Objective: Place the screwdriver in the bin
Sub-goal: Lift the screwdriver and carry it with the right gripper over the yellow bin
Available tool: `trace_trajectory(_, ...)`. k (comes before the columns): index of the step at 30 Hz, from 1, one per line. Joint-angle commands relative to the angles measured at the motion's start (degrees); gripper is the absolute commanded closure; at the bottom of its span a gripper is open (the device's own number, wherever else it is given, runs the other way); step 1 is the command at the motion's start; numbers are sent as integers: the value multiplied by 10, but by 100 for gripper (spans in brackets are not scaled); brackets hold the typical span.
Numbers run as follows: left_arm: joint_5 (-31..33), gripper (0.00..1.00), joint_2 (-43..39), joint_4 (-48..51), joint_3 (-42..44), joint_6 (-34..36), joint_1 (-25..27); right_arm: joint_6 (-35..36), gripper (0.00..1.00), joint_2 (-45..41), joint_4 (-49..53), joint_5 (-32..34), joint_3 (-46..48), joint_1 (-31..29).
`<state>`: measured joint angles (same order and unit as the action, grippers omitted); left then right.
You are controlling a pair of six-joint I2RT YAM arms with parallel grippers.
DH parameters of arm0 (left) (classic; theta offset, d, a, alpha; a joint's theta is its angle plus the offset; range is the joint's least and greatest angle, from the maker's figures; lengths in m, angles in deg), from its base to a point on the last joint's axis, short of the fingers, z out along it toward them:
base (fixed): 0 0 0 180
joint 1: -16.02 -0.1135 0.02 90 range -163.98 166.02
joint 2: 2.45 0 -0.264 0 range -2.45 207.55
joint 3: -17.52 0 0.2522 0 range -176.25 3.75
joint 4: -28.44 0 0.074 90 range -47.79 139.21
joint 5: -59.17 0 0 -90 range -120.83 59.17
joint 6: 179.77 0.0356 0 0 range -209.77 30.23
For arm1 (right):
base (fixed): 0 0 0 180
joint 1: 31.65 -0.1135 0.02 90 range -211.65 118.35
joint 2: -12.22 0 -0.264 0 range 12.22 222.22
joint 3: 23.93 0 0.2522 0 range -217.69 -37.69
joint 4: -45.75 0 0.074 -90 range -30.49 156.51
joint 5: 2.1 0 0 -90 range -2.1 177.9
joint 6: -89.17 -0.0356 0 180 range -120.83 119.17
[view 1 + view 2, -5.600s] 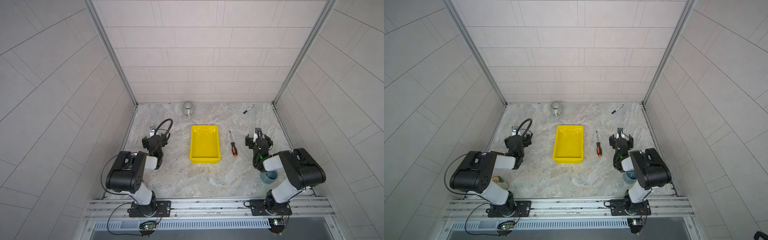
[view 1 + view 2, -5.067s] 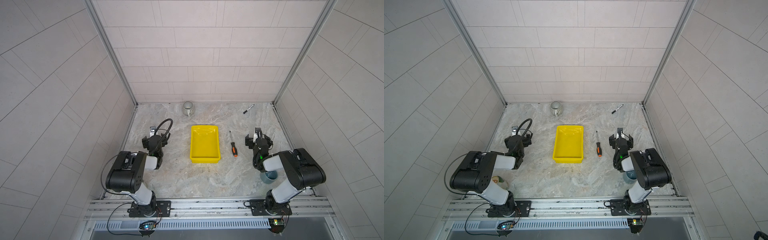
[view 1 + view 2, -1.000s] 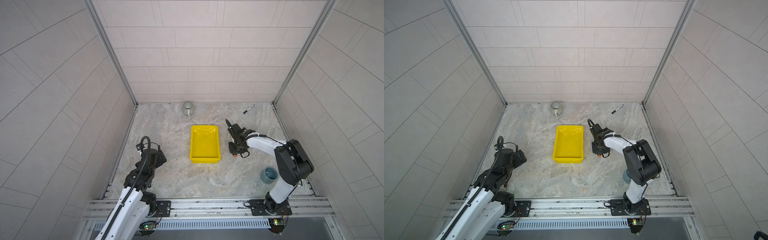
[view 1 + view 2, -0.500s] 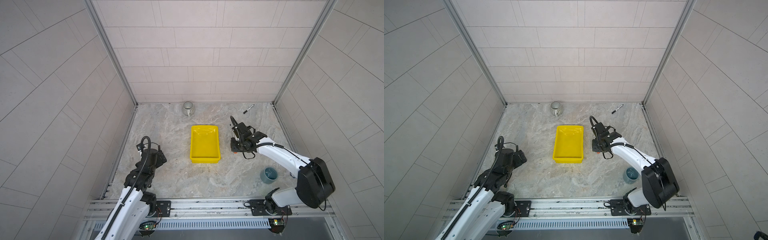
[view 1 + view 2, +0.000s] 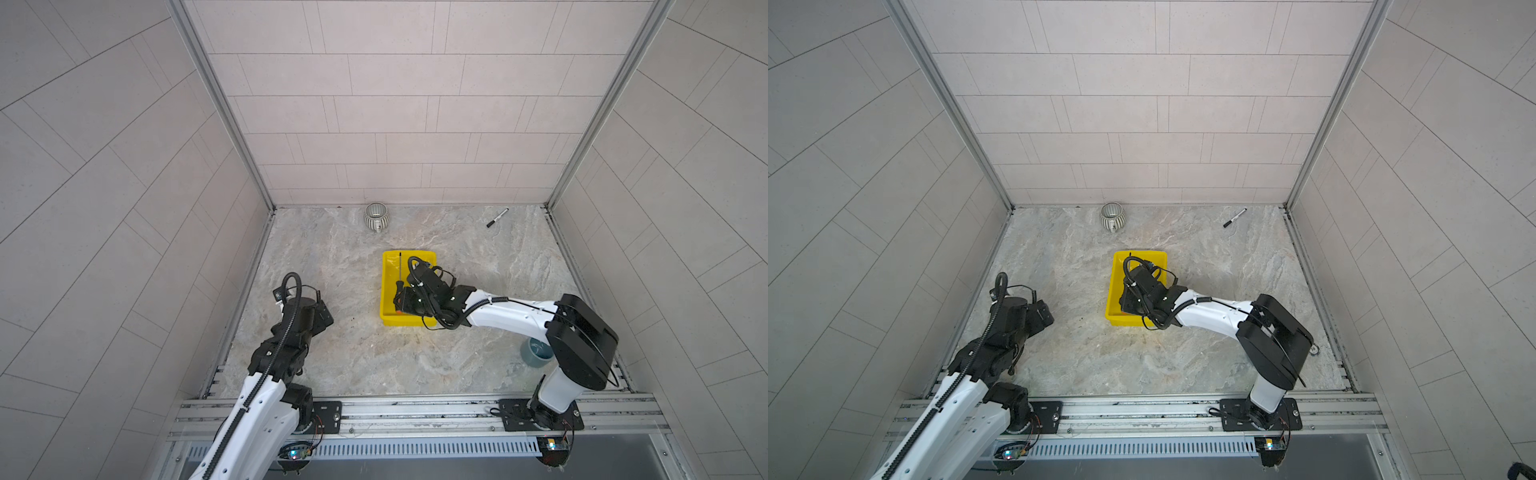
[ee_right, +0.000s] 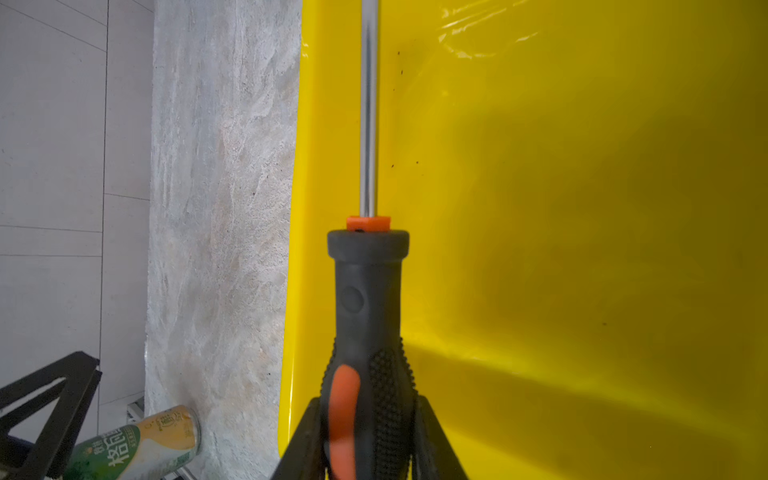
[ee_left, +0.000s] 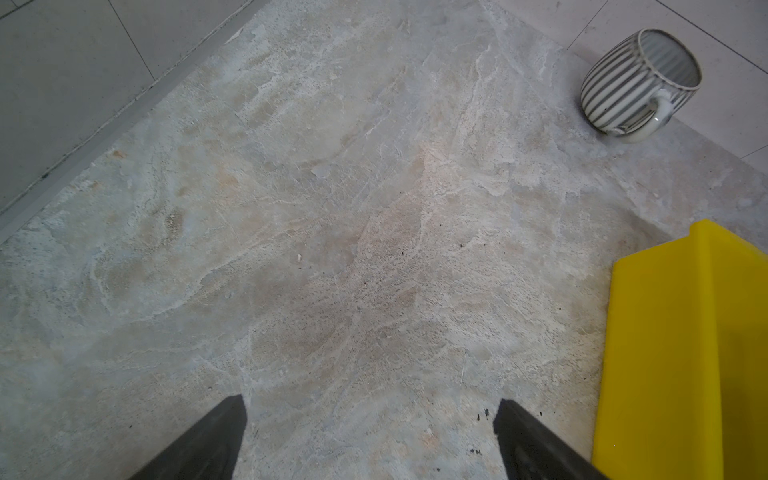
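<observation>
The robot's right gripper will set the screwdriver down on the yellow bin's bottom along its side (image 5: pixel 388 290) (image 6: pixel 340 184) nearest the left gripper.
The screwdriver (image 6: pixel 368 299), with a black-and-orange handle and a thin metal shaft, is held over the inside of the yellow bin (image 6: pixel 582 208), near its left wall. My right gripper (image 6: pixel 368 405) is shut on the handle's rear part. In a top view the shaft (image 5: pixel 400 266) points toward the bin's far end, and the right gripper (image 5: pixel 401 301) hangs over the near half of the bin (image 5: pixel 385 318). My left gripper (image 7: pixel 370 409) stands open over bare table left of the bin (image 7: pixel 685 353), with nothing between its fingers.
A striped grey mug (image 5: pixel 376 216) stands by the back wall. A black-and-white marker (image 5: pixel 497 217) lies at the back right. A blue-grey cup (image 5: pixel 534 353) sits beside the right arm's base. A green-and-orange drink can (image 6: pixel 137 444) lies near the left arm.
My right gripper has carried the screwdriver leftward from beside the bin to over its inside. Several seconds ago it lay on the table with both arms folded. The left arm is still.
</observation>
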<state>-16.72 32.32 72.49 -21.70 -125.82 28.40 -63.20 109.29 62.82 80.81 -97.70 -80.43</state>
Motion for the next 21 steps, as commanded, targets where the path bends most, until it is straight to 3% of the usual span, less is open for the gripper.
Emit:
trace_trajectory(1,-1,0,-3,-2,5,0,-2,-58,94,5,-58,0,-14,-5)
trace_trajectory(12,-4,0,4,-11,6,1,-2,-75,91,32,-58,6,-21,-4)
trace_trajectory(21,-7,0,14,-14,6,3,-2,-69,83,34,-45,12,-29,-4)
